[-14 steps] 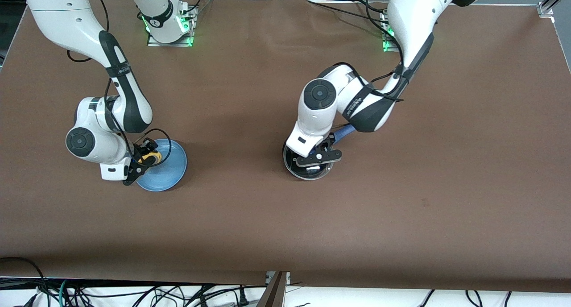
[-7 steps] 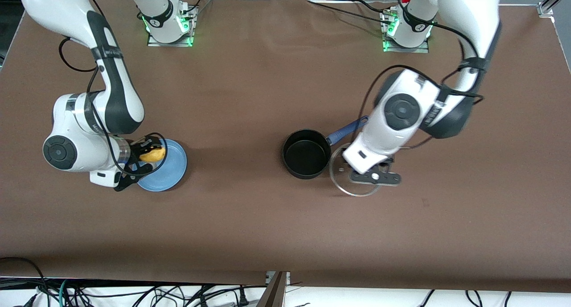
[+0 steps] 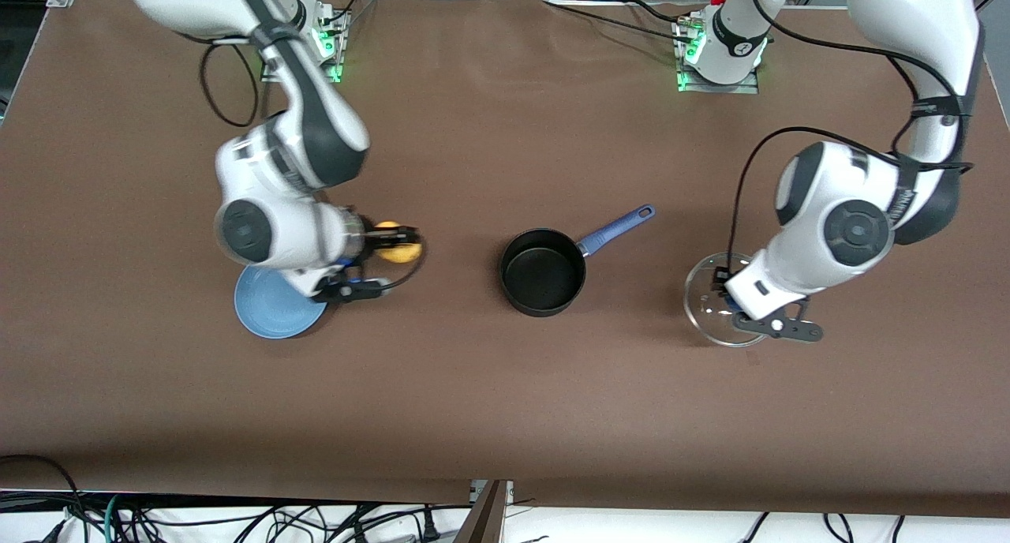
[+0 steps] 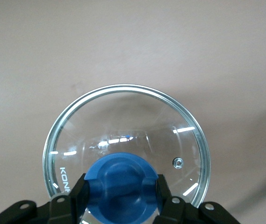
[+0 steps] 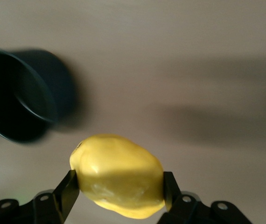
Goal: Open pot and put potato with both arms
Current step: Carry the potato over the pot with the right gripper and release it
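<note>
I should use my left gripper to set the glass lid free on the bare table cloth [image 3: 774, 292], well past the blue handle of the pot.
The black pot [image 3: 543, 272] with its long blue handle [image 3: 617, 229] stands open mid-table; it also shows in the right wrist view [image 5: 21, 93]. My right gripper [image 3: 394, 249] is shut on the yellow potato [image 3: 397, 249] and holds it in the air over bare table between the plate and the pot; the potato is in the lower middle of the right wrist view [image 5: 119, 175]. My left gripper [image 3: 738, 294] is shut on the blue knob [image 4: 121, 186] of the clear glass lid [image 3: 714, 298], toward the left arm's end of the table. In the left wrist view the lid [image 4: 128, 116] is over bare table.
A flat light-blue plate [image 3: 276, 310] lies on the table, partly under the right arm's wrist. Brown table cloth [image 3: 505, 417] spreads all round the pot.
My right gripper has lifted the potato off the plate and carried it toward the pot. My left gripper has lifted the lid off the pot and carried it toward the left arm's end.
</note>
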`<state>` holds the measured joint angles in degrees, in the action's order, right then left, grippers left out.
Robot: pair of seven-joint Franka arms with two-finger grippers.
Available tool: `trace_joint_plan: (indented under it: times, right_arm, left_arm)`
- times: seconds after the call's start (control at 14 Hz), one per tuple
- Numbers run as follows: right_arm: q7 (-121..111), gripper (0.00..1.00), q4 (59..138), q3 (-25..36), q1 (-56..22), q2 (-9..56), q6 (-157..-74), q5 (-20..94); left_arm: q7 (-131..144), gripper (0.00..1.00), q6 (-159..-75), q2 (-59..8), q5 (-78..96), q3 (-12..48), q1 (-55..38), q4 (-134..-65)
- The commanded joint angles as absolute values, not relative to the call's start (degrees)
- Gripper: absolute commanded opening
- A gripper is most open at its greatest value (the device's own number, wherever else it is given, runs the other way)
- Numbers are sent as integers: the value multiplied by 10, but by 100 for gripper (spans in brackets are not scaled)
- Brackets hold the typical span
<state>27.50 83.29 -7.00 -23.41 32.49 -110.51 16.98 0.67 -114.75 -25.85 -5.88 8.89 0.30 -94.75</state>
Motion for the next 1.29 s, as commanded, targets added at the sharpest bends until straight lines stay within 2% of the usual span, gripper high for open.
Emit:
trace_joint_plan:
  times: [0.0, 0.21, 0.29, 0.36, 0.43, 0.57, 0.71, 0.86, 0.93, 1.0, 1.21]
  right_arm:
    - [477, 5, 795, -69, -332, 388, -1241, 178]
    - [580, 8, 764, -68, -388, 448, -1347, 176]
    - [582, 24, 764, -67, -396, 456, -1359, 174]
    - [583, 80, 764, -67, -397, 458, -1361, 173]
    - [577, 100, 763, -65, -396, 451, -1357, 170]
    - [570, 100, 761, -57, -389, 417, -1327, 167]
    - [532, 100, 761, -34, -379, 376, -1267, 136]
    - [489, 100, 762, -12, -368, 339, -1222, 117]
    - [464, 100, 764, 9, -363, 321, -1187, 116]
    - [413, 100, 764, 41, -359, 307, -1142, 118]
    - [278, 100, 767, 120, -354, 255, -1030, 122]
  left_arm:
    - [-121, 38, -1239, -222, -2, 27, 7, -1049]
    - [-219, 38, -1368, -221, 38, -20, 11, -1144]
    - [-237, 38, -1402, -222, 47, -23, 12, -1165]
    - [-240, 38, -1420, -226, 49, -24, 14, -1177]
    - [-240, 39, -1425, -228, 49, -25, 16, -1182]
    - [-241, 39, -1431, -242, 49, -29, 16, -1182]
    - [-241, 46, -1444, -254, 49, -32, 16, -1182]
    - [-241, 72, -1444, -261, 49, -33, 20, -1180]
    - [-239, 90, -1437, -259, 49, -33, 20, -1175]
    - [-236, 100, -1421, -252, 49, -33, 19, -1169]
    - [-227, 100, -1285, -214, 49, -28, 11, -1107]
